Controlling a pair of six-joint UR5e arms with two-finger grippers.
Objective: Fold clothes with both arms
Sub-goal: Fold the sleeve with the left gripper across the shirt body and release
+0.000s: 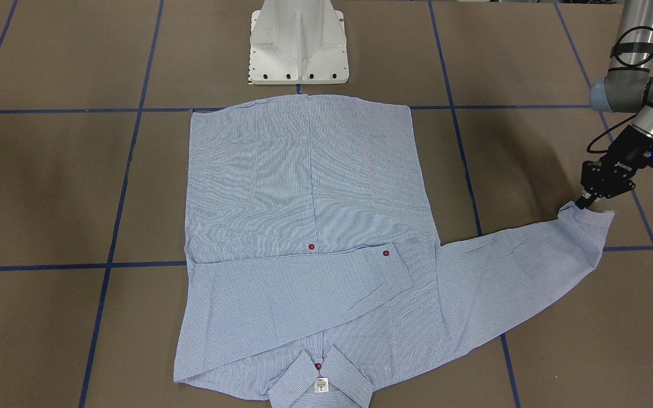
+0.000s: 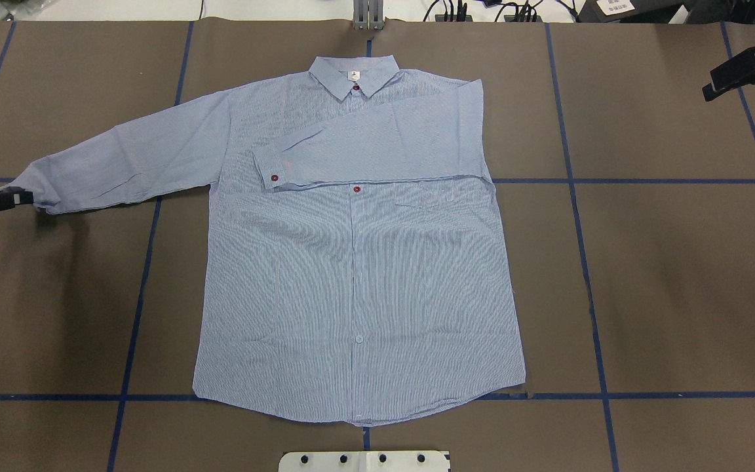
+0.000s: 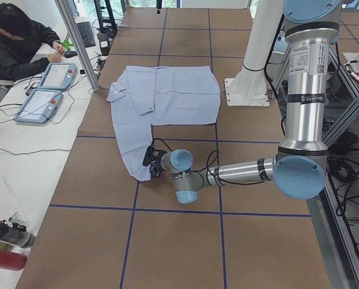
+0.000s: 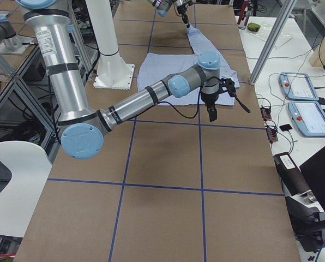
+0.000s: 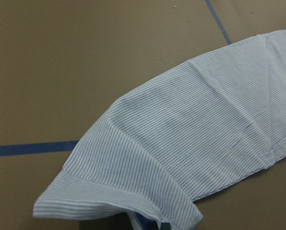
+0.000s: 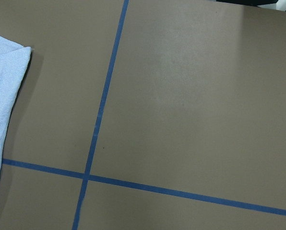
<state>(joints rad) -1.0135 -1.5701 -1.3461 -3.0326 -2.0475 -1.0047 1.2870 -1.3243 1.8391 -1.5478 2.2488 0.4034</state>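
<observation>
The sleeve's cuff, now held low at the table, will be let go by my left gripper just above the shirt's front, on the hem side of the folded sleeve (image 1: 263, 232).
The light blue striped shirt (image 2: 358, 262) lies flat and face up on the brown table, collar (image 2: 354, 75) on the far side from the robot. One sleeve (image 2: 377, 147) is folded across the chest. The other sleeve (image 2: 128, 160) stretches out toward the robot's left. My left gripper (image 1: 582, 203) is shut on that sleeve's cuff (image 5: 119, 201), low at the table. My right gripper (image 2: 708, 90) hangs open above bare table off the shirt's other side, holding nothing. Its wrist view shows only a shirt edge (image 6: 4, 86).
The white pedestal (image 1: 298, 42) stands just behind the shirt's hem. Blue tape lines (image 2: 587, 262) grid the table. A person (image 3: 17, 42) sits at a side bench with two teach pendants (image 4: 310, 103). Bottles (image 3: 5, 241) lie on that bench.
</observation>
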